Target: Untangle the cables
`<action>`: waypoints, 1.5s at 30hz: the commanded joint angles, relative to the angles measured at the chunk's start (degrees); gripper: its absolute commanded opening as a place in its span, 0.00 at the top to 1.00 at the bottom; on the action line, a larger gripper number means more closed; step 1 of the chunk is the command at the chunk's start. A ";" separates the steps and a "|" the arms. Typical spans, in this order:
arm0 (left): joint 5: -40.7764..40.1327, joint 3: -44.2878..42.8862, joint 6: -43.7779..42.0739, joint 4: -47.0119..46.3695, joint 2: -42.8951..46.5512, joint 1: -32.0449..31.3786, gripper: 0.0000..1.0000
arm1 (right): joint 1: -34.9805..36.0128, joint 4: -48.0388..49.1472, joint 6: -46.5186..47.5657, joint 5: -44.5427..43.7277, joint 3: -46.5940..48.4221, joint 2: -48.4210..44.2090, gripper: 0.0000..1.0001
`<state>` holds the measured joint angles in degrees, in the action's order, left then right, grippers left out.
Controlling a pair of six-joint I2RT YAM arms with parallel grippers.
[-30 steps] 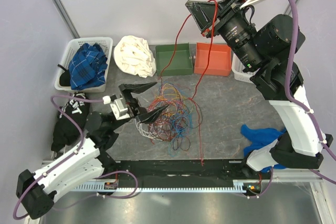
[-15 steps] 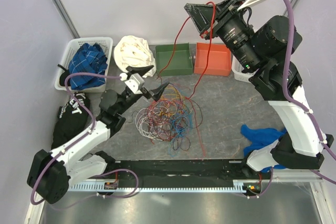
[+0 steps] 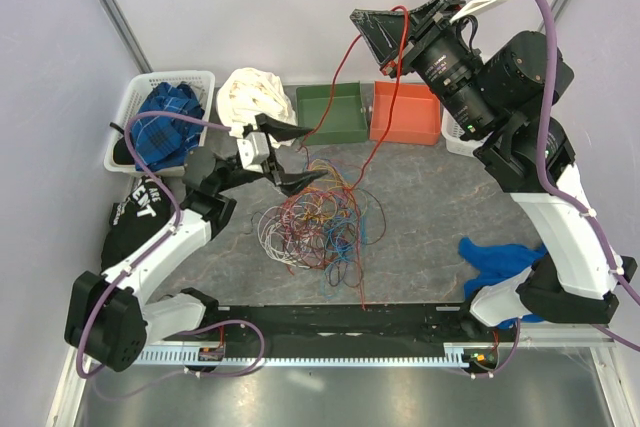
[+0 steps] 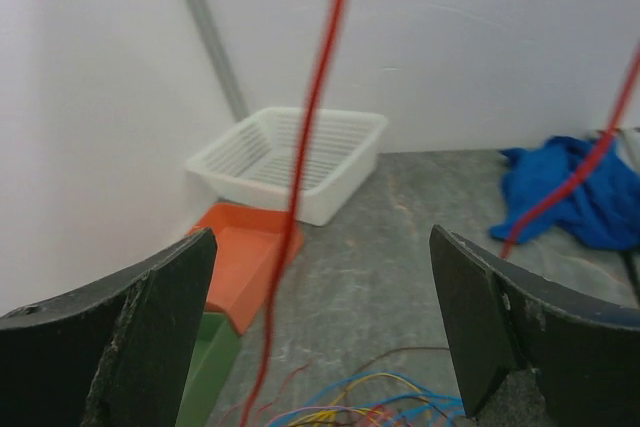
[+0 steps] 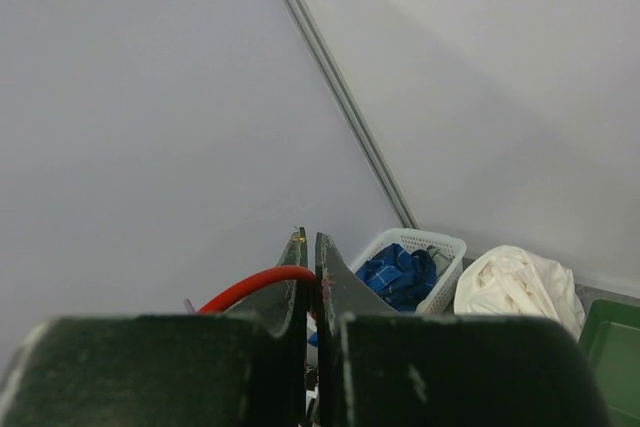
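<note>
The red cable has two strands hanging above the tangled pile. Next, my left gripper closes around the lower part of both hanging strands [image 3: 357, 179] [image 4: 509, 245], just above that pile.
The cables [image 3: 315, 225] lie in a tangled pile of red, orange, yellow, blue, green and white wires mid-table. My right gripper [image 3: 385, 32] is raised high and shut on a red cable [image 3: 385, 132]. That cable hangs in two strands, one down to the front edge, one toward the pile. In the right wrist view the pads [image 5: 300, 277] pinch this red cable [image 5: 250, 287]. My left gripper [image 3: 298, 154] is open above the pile's far left edge. In its wrist view the red strand [image 4: 300, 187] runs between the spread fingers [image 4: 150, 337], touching neither, with the pile's top [image 4: 380, 407] below.
At the back stand a white basket [image 3: 205, 79] with blue cloth, a white cloth [image 3: 255, 102], a green tray [image 3: 335, 112], an orange tray [image 3: 405, 112] and a white basket [image 3: 455, 132]. A black cloth [image 3: 135, 222] lies left and a blue cloth [image 3: 500, 257] right.
My left gripper has sunk a little and moved back toward the hanging red strand, staying open. The red cable's lower end swung left. The right arm barely moved.
</note>
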<state>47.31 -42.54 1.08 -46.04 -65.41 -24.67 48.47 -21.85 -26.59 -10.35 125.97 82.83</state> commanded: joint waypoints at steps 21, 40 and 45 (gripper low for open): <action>11.77 1.67 20.99 -12.51 -1.03 -10.04 0.00 | -0.22 1.54 -2.50 4.02 2.17 2.16 1.00; 3.67 0.27 13.26 0.22 -3.07 -17.52 0.94 | -0.22 2.51 -1.89 1.91 -2.83 -0.38 1.00; 1.47 1.41 10.70 5.43 0.71 -17.52 0.98 | -0.30 2.60 -1.19 0.86 -3.63 -1.79 1.00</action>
<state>50.89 -40.66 15.66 -45.36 -68.47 -41.98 48.47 -21.47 -28.71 -7.90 122.61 83.57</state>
